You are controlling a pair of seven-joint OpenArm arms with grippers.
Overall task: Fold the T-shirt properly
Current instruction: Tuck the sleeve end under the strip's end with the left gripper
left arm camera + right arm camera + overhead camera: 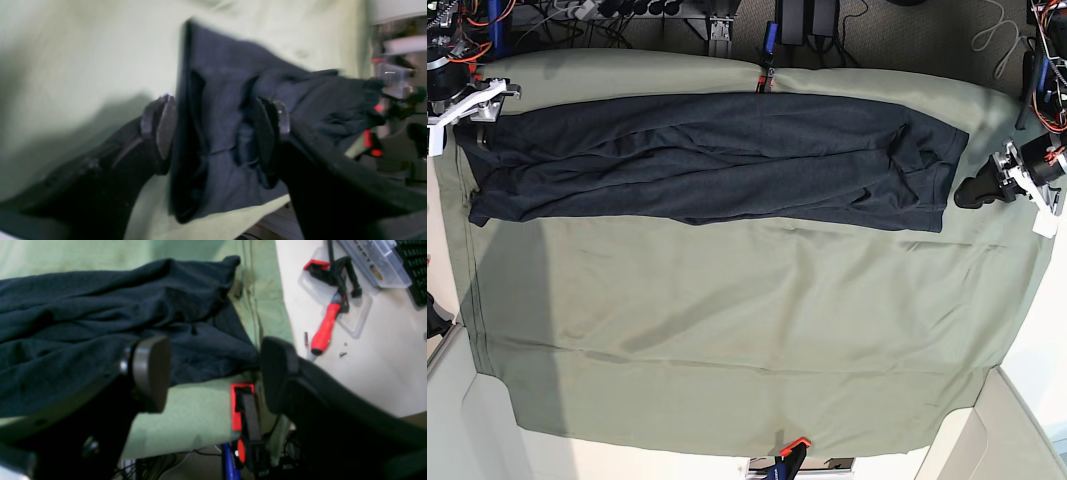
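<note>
The top layer of the T-shirt is bunched up short of the hem, so the robot's left gripper will pinch that layer's wrinkled edge (913,184) and pull it out to the hem.
The dark navy T-shirt (717,160) lies as a long, wrinkled band across the far part of the olive-green cloth (727,330). At its right end, my left gripper (967,192) sits level with the hem. In the left wrist view the left gripper (215,133) is partly open, and the blurred shirt end (220,100) lies between and behind its fingers. At the shirt's other end, my right gripper (213,373) is open above the shirt's corner (206,350) and the green cloth (186,413). Nothing is held between its fingertips.
Red clamps (762,75) (787,450) pin the cloth at its far and near edges, and another red clamp (242,406) is below the right gripper. Beside the cloth, a white surface (367,373) holds a red-handled screwdriver (325,328) and a clear plastic box (377,263).
</note>
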